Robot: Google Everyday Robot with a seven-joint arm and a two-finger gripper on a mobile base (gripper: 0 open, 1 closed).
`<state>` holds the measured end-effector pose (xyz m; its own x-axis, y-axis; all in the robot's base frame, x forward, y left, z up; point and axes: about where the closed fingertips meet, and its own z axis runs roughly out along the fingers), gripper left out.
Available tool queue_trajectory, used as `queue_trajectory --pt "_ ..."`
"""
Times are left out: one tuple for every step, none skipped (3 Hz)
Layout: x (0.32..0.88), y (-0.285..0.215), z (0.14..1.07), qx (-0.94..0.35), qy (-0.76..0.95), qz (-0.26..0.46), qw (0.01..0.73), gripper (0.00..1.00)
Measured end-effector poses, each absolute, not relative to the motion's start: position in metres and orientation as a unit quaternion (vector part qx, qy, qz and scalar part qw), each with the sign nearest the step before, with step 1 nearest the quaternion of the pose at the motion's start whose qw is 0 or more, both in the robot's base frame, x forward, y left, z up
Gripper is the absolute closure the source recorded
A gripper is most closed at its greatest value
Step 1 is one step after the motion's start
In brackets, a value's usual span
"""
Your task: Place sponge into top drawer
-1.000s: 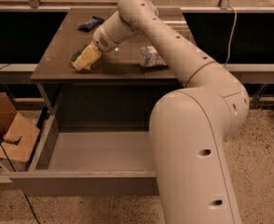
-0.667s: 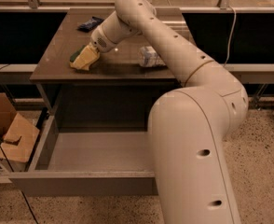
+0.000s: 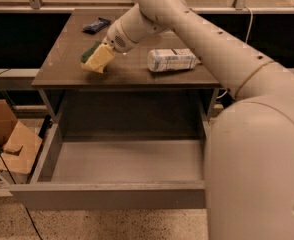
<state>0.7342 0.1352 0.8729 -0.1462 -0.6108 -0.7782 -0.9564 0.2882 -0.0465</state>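
The robot's gripper will put the sponge, still tilted just above the table top, down on the top drawer's grey bottom (image 3: 137, 145), halfway across and towards the back.
The yellow sponge (image 3: 99, 59) with its dark green scrub layer hangs tilted just above the left part of the brown table top (image 3: 137, 76). My gripper (image 3: 105, 53) is at the end of the white arm, shut on the sponge's upper right end; the wrist hides most of the fingers. The top drawer (image 3: 107, 196) is pulled wide open below the table's front edge, in front of and below the sponge. Its grey floor is bare.
A white plastic bottle (image 3: 172, 60) lies on its side on the table right of the sponge. A dark blue packet (image 3: 97, 25) lies at the table's back left. A cardboard box (image 3: 9, 144) stands on the floor left of the drawer. My arm's bulk fills the right.
The gripper with the sponge has moved slightly right and up over the table. The drawer, bottle and packet have not moved.
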Motion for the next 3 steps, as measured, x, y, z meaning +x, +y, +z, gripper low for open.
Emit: queue_trajectory --pt "0.687 0.104 0.888 -0.542 0.712 0.24 0.375 1.0" --pt "0.633 0.077 0.876 -0.542 0.715 0.244 0.369 1.0" --pt "0.591 0.056 0.836 -0.529 0.737 0.255 0.335 1.0"
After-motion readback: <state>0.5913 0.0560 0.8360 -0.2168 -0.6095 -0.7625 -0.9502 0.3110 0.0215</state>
